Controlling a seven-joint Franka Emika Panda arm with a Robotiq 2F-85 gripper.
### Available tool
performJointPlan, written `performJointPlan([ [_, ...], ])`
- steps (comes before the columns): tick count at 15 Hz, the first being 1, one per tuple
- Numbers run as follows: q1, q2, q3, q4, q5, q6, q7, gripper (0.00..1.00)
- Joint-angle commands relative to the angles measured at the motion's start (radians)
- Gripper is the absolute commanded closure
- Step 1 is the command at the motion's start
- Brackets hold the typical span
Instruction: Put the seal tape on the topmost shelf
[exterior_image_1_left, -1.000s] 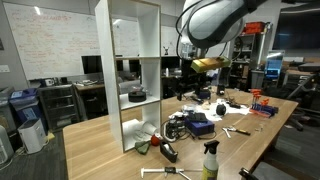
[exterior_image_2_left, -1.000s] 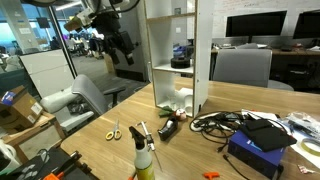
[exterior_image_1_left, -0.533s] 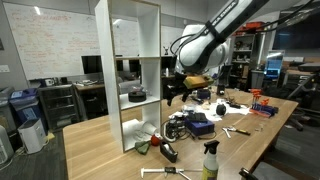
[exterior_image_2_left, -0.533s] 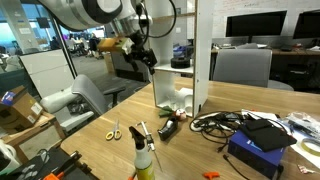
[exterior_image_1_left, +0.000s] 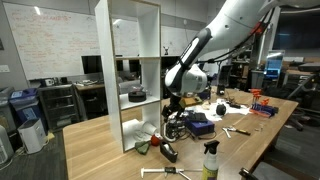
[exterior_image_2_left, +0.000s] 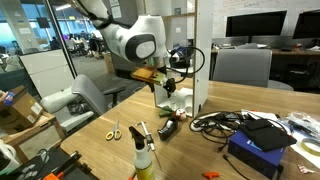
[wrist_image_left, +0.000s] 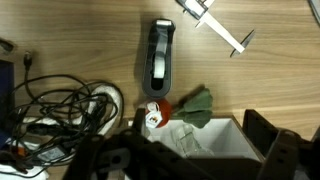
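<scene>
The black handheld device is next for my gripper. It should go there and close on its end (exterior_image_1_left: 166, 149) (wrist_image_left: 157, 80) nearest the green-and-red object.
I can see a roll of tape in a black dispenser on the table. The tall white shelving unit stands on the table, and its topmost shelf (exterior_image_1_left: 128, 4) is bare as far as I can see. My gripper (exterior_image_1_left: 172, 108) hangs low beside the unit's lower part, also seen in an exterior view (exterior_image_2_left: 165, 92). In the wrist view the gripper (wrist_image_left: 200, 152) is open and empty, above the unit's white bottom board (wrist_image_left: 235, 135), which holds crumpled clear plastic.
A dark bowl-like item (exterior_image_1_left: 137, 95) sits on a middle shelf. A green-and-red object (wrist_image_left: 185, 108), a black tape dispenser (wrist_image_left: 160, 58) and tangled cables (wrist_image_left: 60, 110) lie on the table. A spray bottle (exterior_image_1_left: 210, 160) and scissors (exterior_image_2_left: 113, 131) lie nearer the table edge.
The arm has swung down from high beside the shelving unit's upper part to low over the table by the unit's base.
</scene>
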Motion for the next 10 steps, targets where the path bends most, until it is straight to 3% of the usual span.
performJointPlan([
  [1,-0.081,0.185,0.057,0.169,0.038,-0.019,-0.092,0.00],
  [10,-0.177,0.451,0.136,0.336,-0.012,-0.011,-0.110,0.00],
])
